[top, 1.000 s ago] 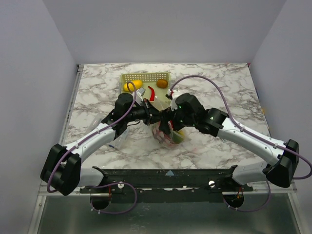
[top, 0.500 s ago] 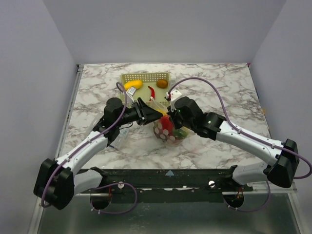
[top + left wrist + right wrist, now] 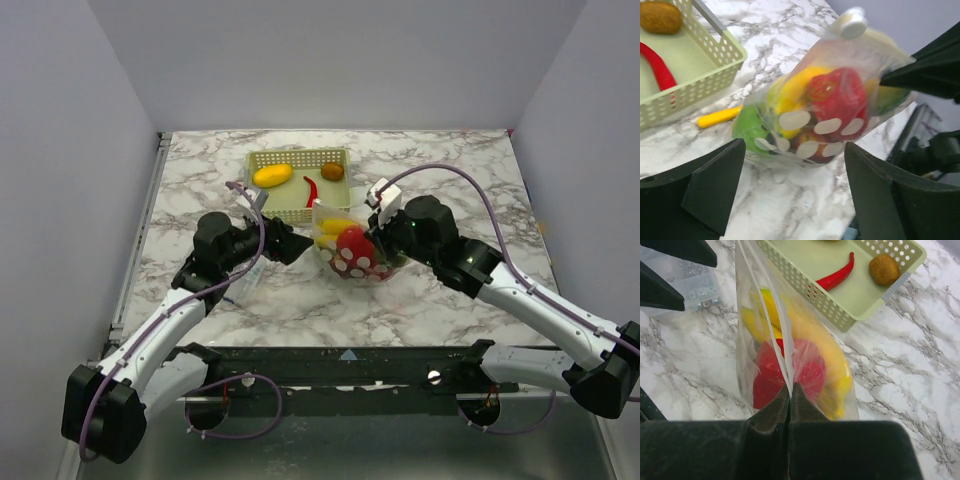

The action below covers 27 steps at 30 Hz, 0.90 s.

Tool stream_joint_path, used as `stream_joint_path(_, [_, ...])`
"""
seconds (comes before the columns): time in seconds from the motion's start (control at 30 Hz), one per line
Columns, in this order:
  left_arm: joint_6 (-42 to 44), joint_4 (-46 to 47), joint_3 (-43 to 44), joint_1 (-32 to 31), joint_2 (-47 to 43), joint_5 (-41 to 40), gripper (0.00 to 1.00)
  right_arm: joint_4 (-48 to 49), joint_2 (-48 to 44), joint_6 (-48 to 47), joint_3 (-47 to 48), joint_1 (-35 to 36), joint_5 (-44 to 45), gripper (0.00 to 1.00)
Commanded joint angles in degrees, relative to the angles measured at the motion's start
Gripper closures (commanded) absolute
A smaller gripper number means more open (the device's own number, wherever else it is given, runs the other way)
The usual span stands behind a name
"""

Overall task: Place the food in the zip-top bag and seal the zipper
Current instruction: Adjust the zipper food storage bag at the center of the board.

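My left gripper is clear of the zipper's slider end, as is my right one, so it should pinch the bag's corner [image 3: 318, 206] there before my right gripper pulls the slider.
The zip-top bag [image 3: 348, 252] stands on the marble, stuffed with food [image 3: 832, 97]: red, yellow and green pieces behind white dots. My right gripper [image 3: 790, 390] is shut on the zipper [image 3: 773, 320] at the bag's right end; from above it [image 3: 375, 242] sits against the bag's right side. My left gripper [image 3: 293, 245] is open just left of the bag, holding nothing. In the left wrist view its fingers [image 3: 715, 185] frame bare marble below the bag [image 3: 820, 120]. More food lies in the basket: a yellow fruit [image 3: 272, 175], a red chilli [image 3: 312, 187] and a brown fruit [image 3: 332, 171].
The yellow-green mesh basket [image 3: 298, 204] stands just behind the bag. A yellow-handled screwdriver [image 3: 720, 116] lies on the marble between basket and bag. A clear plastic box of small metal parts [image 3: 690, 287] lies under my left arm.
My left gripper opened, let go of the bag and drew back to the left. My right gripper shut on the zipper strip and shifted right. The bag now stands more upright.
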Motion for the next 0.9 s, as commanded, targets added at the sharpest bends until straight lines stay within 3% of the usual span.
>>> stream_joint_path(0.0, [11.0, 22.7, -9.1, 0.8, -1.7, -3.6, 0.16, 2.6, -0.5, -2.7, 0.6, -1.0, -6.7, 1.00])
stream_joint_path(0.07, [14.4, 24.1, -8.8, 1.4, 0.2, -0.9, 0.17, 1.8, 0.1, -2.7, 1.0, -1.3, -7.8, 1.00])
stream_joint_path(0.17, [16.5, 27.3, -8.9, 2.7, 3.9, 9.3, 0.20, 1.0, 0.8, -2.3, 1.1, -1.5, -8.9, 1.00])
stream_joint_path(0.27, [19.5, 28.6, -8.8, 4.1, 7.5, 15.5, 0.30, 0.9, 1.5, -2.0, 0.8, -1.7, -9.7, 1.00])
stream_joint_path(0.43, [17.5, 30.8, -3.9, 6.5, 12.7, 27.3, 0.24, -1.5, 3.5, -1.9, 2.3, -1.8, -11.8, 1.00])
stream_joint_path(0.53, [11.0, 39.9, -2.9, 6.4, 16.0, 35.0, 0.23, -1.6, 3.6, -1.9, 2.4, -1.9, -11.8, 1.00])
stream_joint_path(0.63, [6.3, 46.1, -3.4, 6.5, 19.1, 39.2, 0.30, -1.6, 3.5, -1.9, 2.4, -1.8, -11.3, 1.00])
stream_joint_path(0.77, [5.8, 46.6, -3.6, 6.4, 21.8, 40.0, 0.37, -1.6, 3.7, -1.8, 2.5, -1.9, -11.5, 1.00])
stream_joint_path(0.87, [5.9, 45.3, -2.0, 6.5, 23.3, 39.6, 0.57, -1.6, 3.7, -1.7, 2.5, -1.9, -12.0, 1.00])
